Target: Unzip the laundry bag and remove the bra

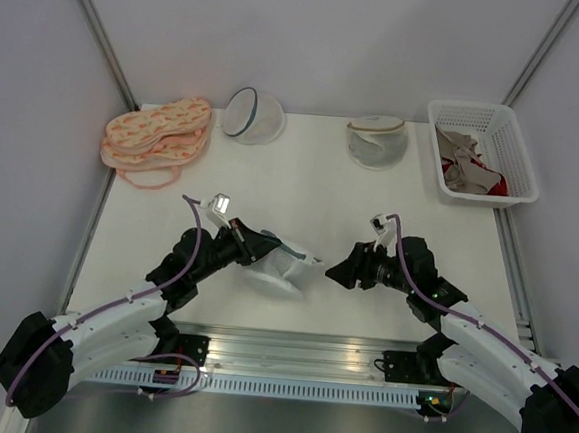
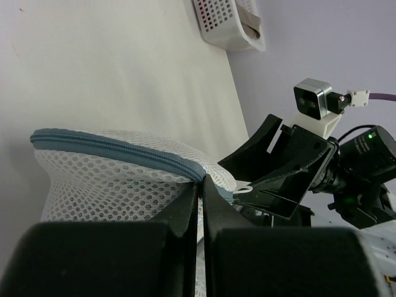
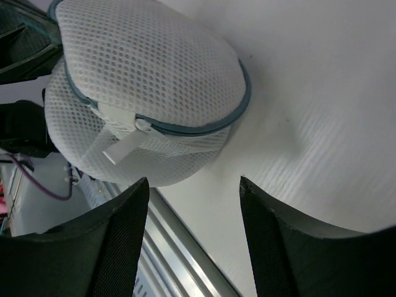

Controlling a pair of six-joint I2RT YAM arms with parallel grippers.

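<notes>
The open fingers of my right gripper are around empty space beside the laundry bag, so that gripper should move over and pinch the white pull tab (image 3: 124,146) before unzipping.
The laundry bag (image 1: 284,266), a white mesh dome with a grey-blue zipper rim, hangs from my left gripper above the table, between both arms. My left gripper (image 1: 272,248) is shut on the bag's mesh right at the zipper rim (image 2: 124,150). In the right wrist view the bag (image 3: 148,80) is zipped closed, with its white pull tab (image 3: 120,147) hanging at the front. My right gripper (image 1: 337,272) is open and empty, a short way right of the bag; its fingers (image 3: 117,241) frame bare table below the tab. The bra is hidden.
A mesh dome with a dark navy rim (image 1: 253,114) and one with a beige rim (image 1: 378,140) stand at the back. Peach garments (image 1: 155,138) lie back left. A white basket (image 1: 519,172) with beige and red garments stands back right. The metal rail (image 1: 289,352) runs along the front.
</notes>
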